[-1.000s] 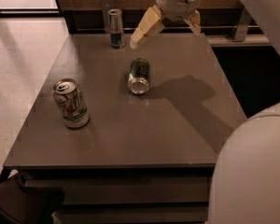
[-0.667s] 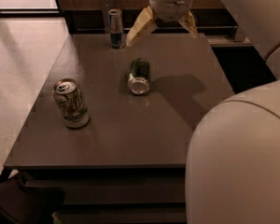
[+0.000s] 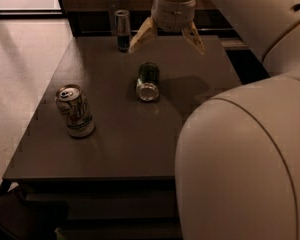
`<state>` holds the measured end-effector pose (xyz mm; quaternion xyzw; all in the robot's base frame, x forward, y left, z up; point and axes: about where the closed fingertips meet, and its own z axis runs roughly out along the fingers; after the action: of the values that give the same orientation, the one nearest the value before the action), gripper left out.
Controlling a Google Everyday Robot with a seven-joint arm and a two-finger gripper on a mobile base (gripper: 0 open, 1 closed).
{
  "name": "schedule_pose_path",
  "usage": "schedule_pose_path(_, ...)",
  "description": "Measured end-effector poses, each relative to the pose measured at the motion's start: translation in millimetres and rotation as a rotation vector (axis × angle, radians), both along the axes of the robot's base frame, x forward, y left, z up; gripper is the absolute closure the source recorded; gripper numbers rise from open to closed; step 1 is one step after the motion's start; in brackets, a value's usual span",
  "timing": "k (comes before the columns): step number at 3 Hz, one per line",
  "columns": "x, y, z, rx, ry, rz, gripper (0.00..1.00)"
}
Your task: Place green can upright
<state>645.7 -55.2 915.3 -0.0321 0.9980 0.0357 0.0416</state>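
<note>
My gripper will go to the green can next and close across the far half of its body (image 3: 148, 72), away from its shiny silver end.
The green can (image 3: 148, 81) lies on its side near the middle of the dark table (image 3: 110, 144), its shiny silver end facing me. My gripper (image 3: 167, 42) hangs above the table just behind the can, with its two pale fingers (image 3: 141, 35) spread wide apart. It is empty and does not touch the can.
A white can with green-red print (image 3: 75, 110) stands upright at the left of the table. A slim tall silver-and-blue can (image 3: 122, 30) stands at the table's back edge, left of the gripper. My arm's large pale body (image 3: 245, 159) fills the right foreground.
The gripper has shifted left and toward me, now sitting almost straight behind the lying green can. The cans have not moved.
</note>
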Motion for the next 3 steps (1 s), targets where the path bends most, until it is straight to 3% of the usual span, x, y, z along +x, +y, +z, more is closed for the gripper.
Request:
schedule_pose_path(1,-14.3,12.7,-17.4,0.026,0.052,-0.056,0.0)
schedule_pose_path(3,-30.9,23.5,-55.7,0.074,0.038,-0.038,0.0)
